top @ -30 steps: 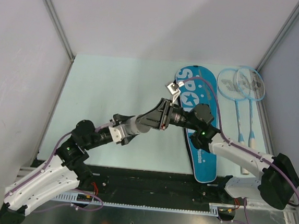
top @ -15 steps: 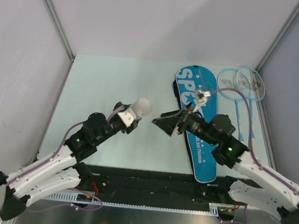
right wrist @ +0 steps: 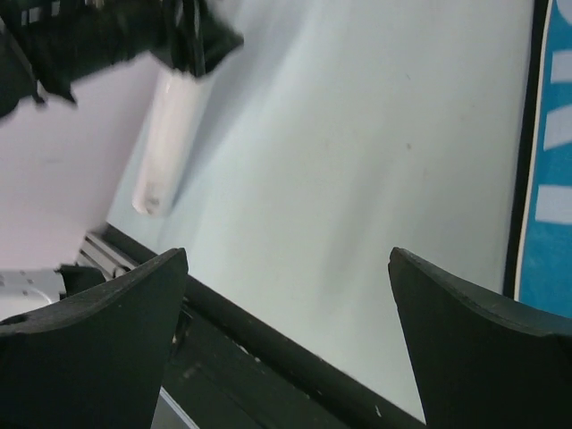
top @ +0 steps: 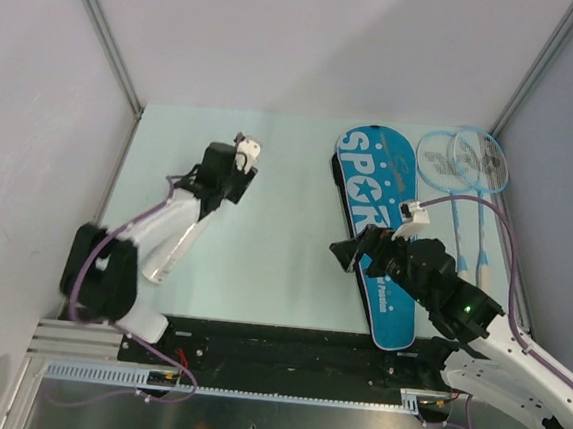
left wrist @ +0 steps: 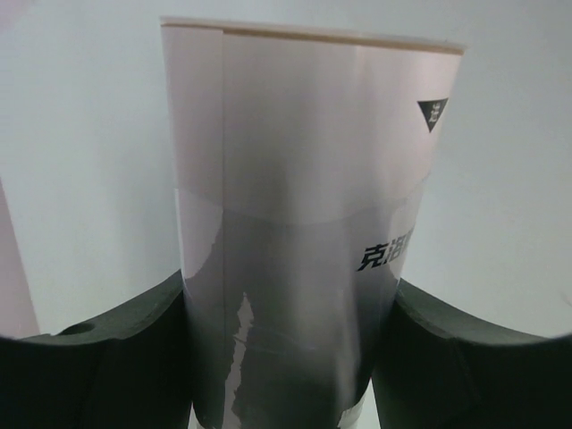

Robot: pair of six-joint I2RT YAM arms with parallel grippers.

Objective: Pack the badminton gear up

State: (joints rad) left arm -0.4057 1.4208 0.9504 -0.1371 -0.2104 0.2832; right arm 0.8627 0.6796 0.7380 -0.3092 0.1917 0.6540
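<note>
Next, I release the white tube, which now hangs over the table, from my left gripper on the table (top: pixel 176 202) beside the pale wall across from the blue SPORT bag.
My left gripper (top: pixel 226 174) hangs over the far left of the table, shut on the white tube (left wrist: pixel 304 134), which points away from its fingers (left wrist: pixel 107 357) toward the table. From above, the tube sticks out from under the arm toward the near left. The right wrist view shows the tube (right wrist: pixel 166 134) hanging below the left gripper (right wrist: pixel 183 36). My right gripper (top: pixel 348 252) (right wrist: pixel 288 259) is open and empty, high over the left edge of the blue SPORT bag (top: pixel 375 177) (right wrist: pixel 550 179). Two light-blue rackets (top: pixel 461 165) lie to the right of the bag.
A black rail (top: pixel 285 345) (right wrist: pixel 268 349) runs along the table's near edge. Pale walls and metal frame posts (top: pixel 107 33) close in the left, back and right sides. The rackets lie close to the right wall.
The arms have parted from the table's middle. My left arm swung to the far left with the tube. My right gripper opened wide and drew back toward the near right.
</note>
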